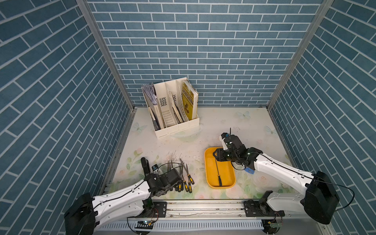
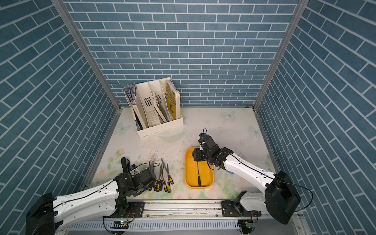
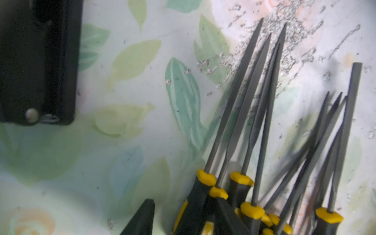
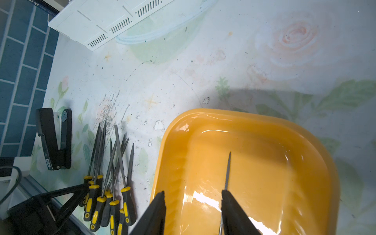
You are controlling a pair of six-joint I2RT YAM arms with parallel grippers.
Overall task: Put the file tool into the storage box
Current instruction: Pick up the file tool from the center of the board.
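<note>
Two file handles sit between my left gripper's fingers, so it should shift and close around just one handle [image 3: 208,223].
Several file tools [image 1: 184,175] with black-and-yellow handles lie in a heap at the front left of the table. My left gripper [image 3: 184,200] is low over their handles. Its jaws stand either side of two handles [image 3: 195,195], with a gap showing between those handles and one finger [image 3: 142,217]. The orange-yellow storage box [image 1: 208,179] sits right of the middle, with one file tool [image 1: 218,175] lying lengthwise inside it. My right gripper [image 4: 193,192] hovers open over the box's far end, nothing between its fingers; the file's blade [image 4: 227,171] passes under one finger.
A black stapler [image 1: 144,164] lies just left of the heap of files, close to my left arm. A white magazine organizer [image 1: 173,109] with books stands at the back. Blue brick walls enclose the table on three sides. A metal rail [image 1: 203,207] runs along the front edge.
</note>
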